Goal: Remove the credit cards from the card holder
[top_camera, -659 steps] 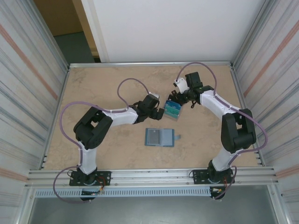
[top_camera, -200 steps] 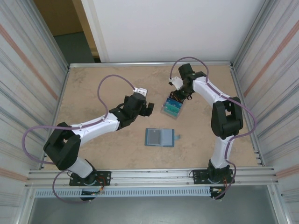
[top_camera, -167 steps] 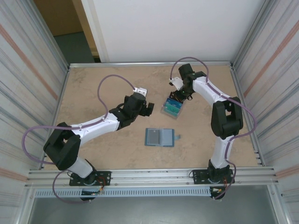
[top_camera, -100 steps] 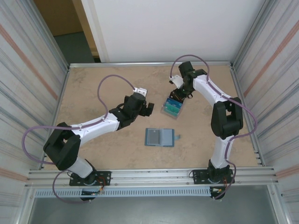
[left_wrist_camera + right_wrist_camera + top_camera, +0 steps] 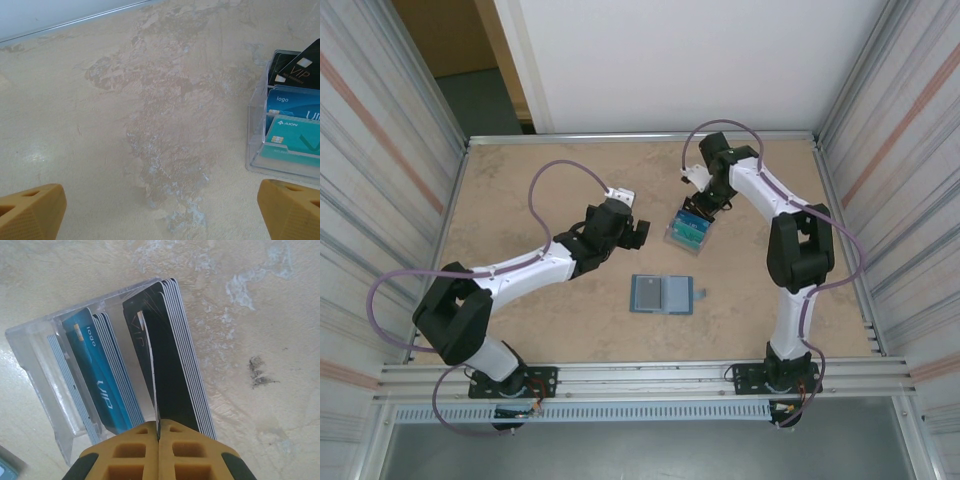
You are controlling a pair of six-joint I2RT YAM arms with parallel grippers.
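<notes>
Next, my right gripper releases the black card against the front of the black row (image 5: 688,211) (image 5: 151,344), behind the blue row.
The credit cards stand in rows in a clear tiered stand (image 5: 688,233): teal (image 5: 295,142), blue (image 5: 102,375) and black (image 5: 185,370). My right gripper (image 5: 158,432) hangs over the black row at the stand's far side (image 5: 700,210), shut on the edge of one black card (image 5: 150,360) that is tilted away from the others. The slate-blue card holder (image 5: 662,295) lies open and flat on the table, nearer than the stand. My left gripper (image 5: 638,232) is open to the left of the stand, its fingers (image 5: 30,212) wide apart over bare table.
A small teal scrap (image 5: 702,293) lies just right of the card holder. The beige table (image 5: 520,200) is ringed by a metal rail, with corrugated walls on both sides. A corner of the card holder (image 5: 7,471) peeks in beside the stand.
The left arm has stretched out and drawn its gripper left, away from the stand. The right wrist has crept toward the far edge over the last second, still gripping the black card.
</notes>
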